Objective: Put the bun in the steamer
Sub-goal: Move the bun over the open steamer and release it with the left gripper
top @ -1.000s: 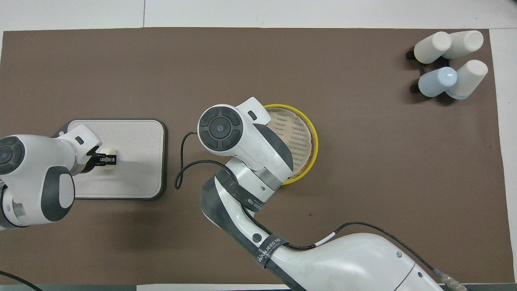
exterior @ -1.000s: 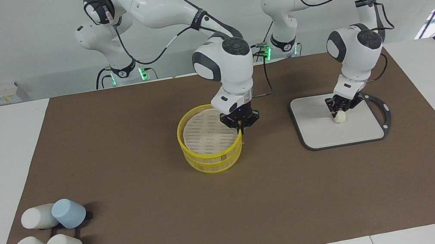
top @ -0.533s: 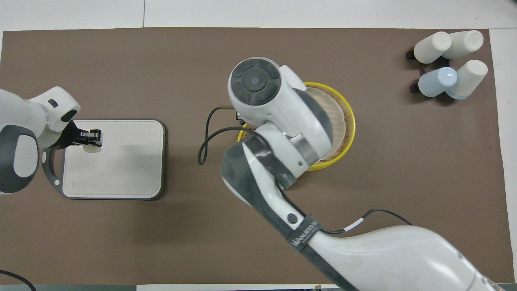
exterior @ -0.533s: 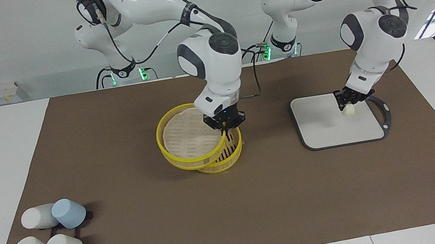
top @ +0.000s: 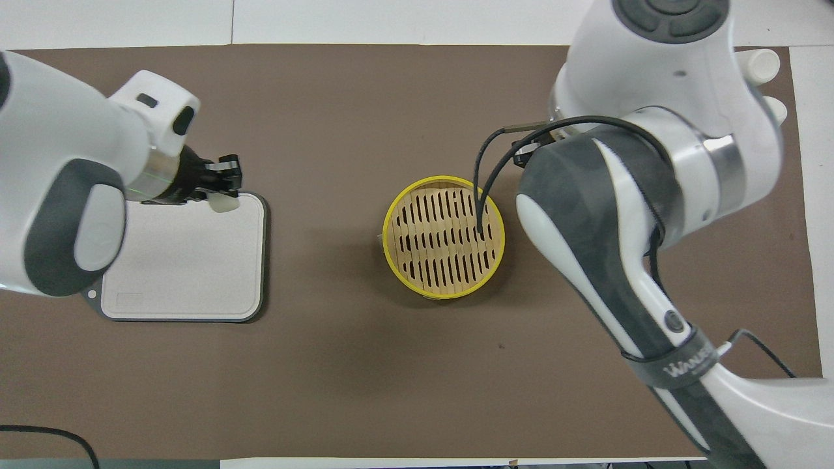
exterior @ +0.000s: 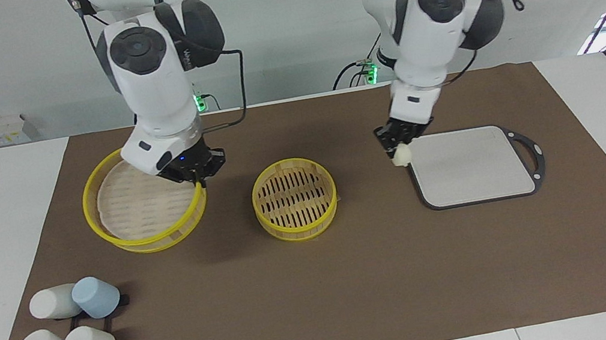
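Note:
Next, my left gripper releases the bun on the steamer's slatted bottom, near its middle (top: 428, 242), a little toward the cutting board.
The steamer (exterior: 300, 229) stands uncovered on the brown mat in the middle, its slatted floor bare; it also shows in the overhead view (top: 386, 238). My left gripper (exterior: 397, 148) is shut on the small cream-white bun (exterior: 401, 157) and holds it in the air over the corner of the cutting board that lies toward the steamer. The overhead view shows this gripper (top: 225, 191) and bun (top: 225, 203) too. My right gripper (exterior: 197, 176) is shut on the rim of the steamer's lid (exterior: 132, 206) and holds it tilted, high over the mat, toward the right arm's end.
A pale cutting board (exterior: 470, 168) with a dark rim lies toward the left arm's end, also in the overhead view (top: 182, 267). Several white and blue cups (exterior: 70, 334) lie at the mat's corner toward the right arm's end, farther from the robots.
My right gripper lifted the lid off the steamer and carried it toward the right arm's end. My left gripper picked the bun up off the board and moved it toward the steamer.

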Controlling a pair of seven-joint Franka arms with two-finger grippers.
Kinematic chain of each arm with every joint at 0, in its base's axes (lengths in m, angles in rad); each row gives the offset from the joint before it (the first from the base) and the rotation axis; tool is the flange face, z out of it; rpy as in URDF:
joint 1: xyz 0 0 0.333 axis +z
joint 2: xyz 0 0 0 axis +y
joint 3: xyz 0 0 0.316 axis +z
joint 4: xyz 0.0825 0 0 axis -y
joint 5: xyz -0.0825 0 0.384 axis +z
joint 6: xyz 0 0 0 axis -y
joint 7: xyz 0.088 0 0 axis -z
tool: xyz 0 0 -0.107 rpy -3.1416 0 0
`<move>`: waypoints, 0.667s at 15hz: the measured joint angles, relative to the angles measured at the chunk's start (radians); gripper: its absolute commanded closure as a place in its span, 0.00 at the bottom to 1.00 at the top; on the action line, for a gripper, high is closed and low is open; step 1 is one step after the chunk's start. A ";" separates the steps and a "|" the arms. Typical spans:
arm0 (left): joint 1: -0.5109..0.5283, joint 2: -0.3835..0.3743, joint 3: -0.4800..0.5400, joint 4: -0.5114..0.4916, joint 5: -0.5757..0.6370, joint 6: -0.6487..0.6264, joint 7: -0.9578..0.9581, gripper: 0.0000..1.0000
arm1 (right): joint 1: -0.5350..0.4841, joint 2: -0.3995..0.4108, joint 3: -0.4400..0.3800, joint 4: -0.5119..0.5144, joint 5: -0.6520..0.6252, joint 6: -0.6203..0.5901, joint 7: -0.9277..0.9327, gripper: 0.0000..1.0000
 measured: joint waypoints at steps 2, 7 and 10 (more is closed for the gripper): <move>-0.098 0.063 -0.001 -0.004 0.000 0.089 -0.102 0.72 | -0.057 -0.015 0.000 -0.044 0.001 0.001 -0.073 1.00; -0.208 0.134 0.005 -0.078 0.002 0.250 -0.184 0.71 | -0.067 -0.063 0.008 -0.183 0.007 0.084 -0.091 1.00; -0.245 0.200 0.006 -0.096 0.011 0.339 -0.216 0.61 | -0.066 -0.089 0.009 -0.239 0.007 0.124 -0.091 1.00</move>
